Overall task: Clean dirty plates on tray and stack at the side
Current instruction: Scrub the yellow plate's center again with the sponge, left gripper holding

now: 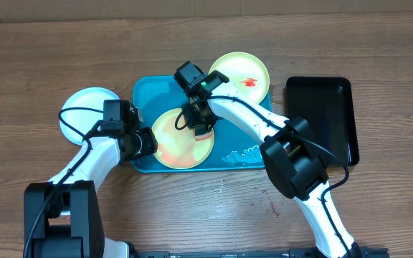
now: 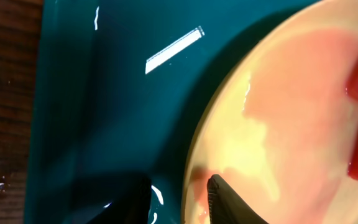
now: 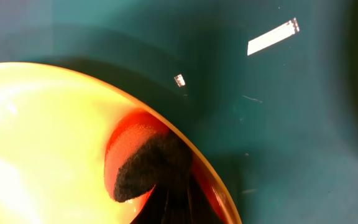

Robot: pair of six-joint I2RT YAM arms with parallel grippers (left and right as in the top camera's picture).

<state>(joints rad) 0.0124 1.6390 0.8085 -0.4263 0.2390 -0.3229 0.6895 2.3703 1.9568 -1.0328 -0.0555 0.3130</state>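
Note:
The cream plate's rim is loose between my left gripper's fingers as the sponge presses. Next, my left gripper pinches the plate's rim (image 2: 186,202) before it lifts the plate.
A cream plate (image 1: 183,140) with a pale orange smear lies on the turquoise tray (image 1: 149,97). My left gripper (image 1: 147,143) is at its left rim, open. One finger (image 2: 229,202) is over the plate (image 2: 291,112) and the other (image 2: 129,199) is over the tray (image 2: 117,93), with the rim between them and untouched. My right gripper (image 1: 201,123) is shut on a red sponge (image 3: 129,140) with a dark pad, pressed on the plate's far edge (image 3: 36,137). A second cream plate (image 1: 239,77) with red sauce overlaps the tray's back right corner. A white plate (image 1: 88,115) lies left of the tray.
A narrow black tray (image 1: 321,118) lies on the wooden table to the right of the turquoise one. Pale marks (image 1: 246,154) show near the turquoise tray's front right corner. A small red spot (image 1: 272,208) is on the table in front.

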